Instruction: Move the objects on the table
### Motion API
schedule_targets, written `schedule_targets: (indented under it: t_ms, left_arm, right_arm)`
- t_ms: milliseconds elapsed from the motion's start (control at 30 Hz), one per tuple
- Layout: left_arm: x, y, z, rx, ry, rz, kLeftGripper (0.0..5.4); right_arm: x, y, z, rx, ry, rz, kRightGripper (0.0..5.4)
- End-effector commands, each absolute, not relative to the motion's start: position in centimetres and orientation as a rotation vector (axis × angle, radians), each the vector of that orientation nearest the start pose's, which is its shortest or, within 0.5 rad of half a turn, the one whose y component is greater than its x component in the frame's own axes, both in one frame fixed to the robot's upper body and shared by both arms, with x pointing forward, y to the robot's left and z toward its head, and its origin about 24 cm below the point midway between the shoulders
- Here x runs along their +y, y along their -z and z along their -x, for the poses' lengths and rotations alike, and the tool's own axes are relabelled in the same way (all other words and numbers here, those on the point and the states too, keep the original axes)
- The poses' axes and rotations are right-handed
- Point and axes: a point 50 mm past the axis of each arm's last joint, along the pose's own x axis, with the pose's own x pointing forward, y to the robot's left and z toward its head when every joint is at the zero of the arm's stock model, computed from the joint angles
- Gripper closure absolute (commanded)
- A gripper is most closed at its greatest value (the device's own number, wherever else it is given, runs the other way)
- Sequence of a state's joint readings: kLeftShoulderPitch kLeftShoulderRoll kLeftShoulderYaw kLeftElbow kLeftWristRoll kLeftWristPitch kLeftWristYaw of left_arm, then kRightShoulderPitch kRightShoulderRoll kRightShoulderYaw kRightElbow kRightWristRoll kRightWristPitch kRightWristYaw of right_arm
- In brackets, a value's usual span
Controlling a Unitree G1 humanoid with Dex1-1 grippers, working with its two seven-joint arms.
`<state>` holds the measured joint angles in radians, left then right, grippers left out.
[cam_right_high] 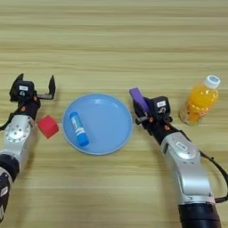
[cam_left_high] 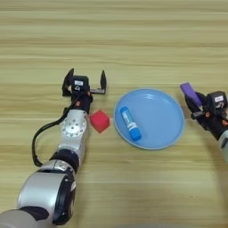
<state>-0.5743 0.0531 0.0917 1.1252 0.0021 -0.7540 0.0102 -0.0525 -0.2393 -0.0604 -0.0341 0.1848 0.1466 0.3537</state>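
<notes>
My right gripper will set the purple bar, now held at the plate's rim, down and let go of it on the light-blue plate (cam_left_high: 145, 120), next to the blue tube.
A red cube (cam_left_high: 99, 121) lies on the table (cam_left_high: 111, 40), just left of the light-blue plate (cam_left_high: 160, 116). My left gripper (cam_left_high: 85, 81) stands open a little beyond the cube, with nothing between its fingers. On the plate's left part lies the blue tube with a white end (cam_left_high: 130, 123). At the plate's right rim my right gripper (cam_right_high: 141, 107) is shut on the flat purple bar (cam_right_high: 138, 99), which sticks up and to the left out of its fingers.
An orange juice bottle with a white cap (cam_right_high: 200, 100) stands to the right of my right gripper. A black cable (cam_left_high: 40, 136) loops beside my left forearm.
</notes>
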Motion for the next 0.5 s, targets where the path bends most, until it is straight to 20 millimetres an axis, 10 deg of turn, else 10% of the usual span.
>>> schedule_targets:
  t_ms: [33, 500]
  left_arm:
    - [14.0, -2.9, -33.1, -0.201, 0.056, -0.053, 0.0]
    - [13.8, -2.9, -33.1, -0.201, 0.057, -0.051, 0.0]
  right_arm:
    - [-18.3, -6.0, -25.8, 0.062, -0.319, 0.037, 3.98]
    - [-13.1, -5.0, -25.1, 0.098, -0.485, -0.013, 3.98]
